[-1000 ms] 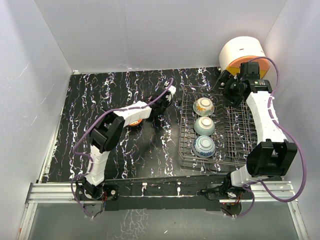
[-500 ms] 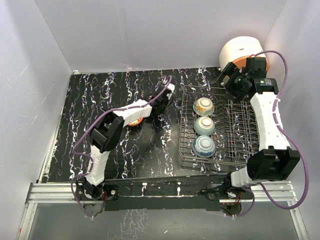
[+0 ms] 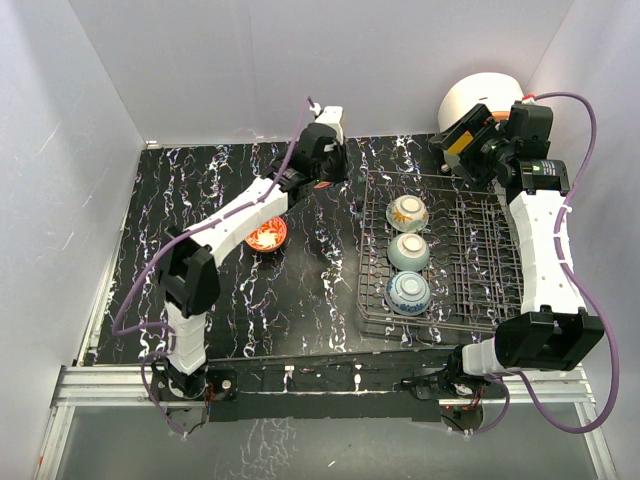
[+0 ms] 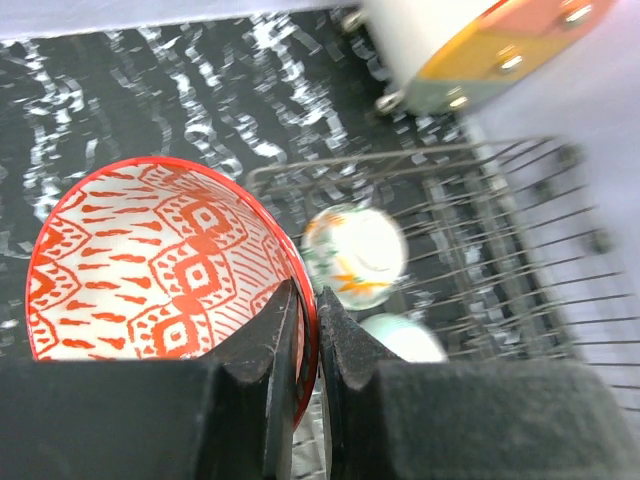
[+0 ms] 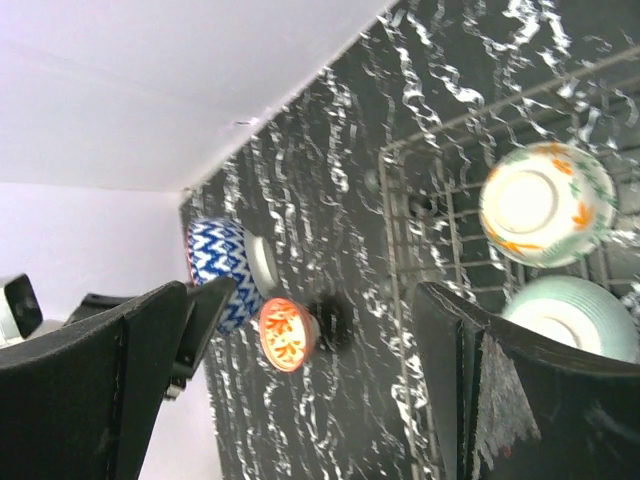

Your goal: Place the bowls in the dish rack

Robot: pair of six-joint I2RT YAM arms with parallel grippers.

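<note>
Next, my left gripper lets go of the red-and-white patterned bowl on the empty rack wires (image 3: pixel 465 246) (image 4: pixel 503 322) next to the pale teal bowl.
My left gripper (image 3: pixel 322 165) is shut on the rim of a bowl with a red-and-white patterned inside (image 4: pixel 160 270) and holds it off the table near the rack's far left corner (image 4: pixel 308 300). The right wrist view shows its blue zigzag outside (image 5: pixel 225 275). An orange-red bowl (image 3: pixel 266 236) sits on the table (image 5: pixel 287 334). The grey wire dish rack (image 3: pixel 470 250) holds the cream flower bowl (image 3: pixel 408 212), the pale teal bowl (image 3: pixel 409 251) and the blue patterned bowl (image 3: pixel 408 292) in a row. My right gripper (image 3: pixel 468 150) is open and empty above the rack's far right corner.
A rounded white-orange-yellow drawer unit (image 3: pixel 480 100) stands behind the rack's far right corner and shows in the left wrist view (image 4: pixel 480 40). White walls close in the black marbled table (image 3: pixel 200 200) on three sides. The rack's right half (image 3: pixel 480 270) holds no bowls.
My left gripper has risen from the table and swung toward the far edge with the patterned bowl. My right gripper has pulled back and up toward the drawer unit.
</note>
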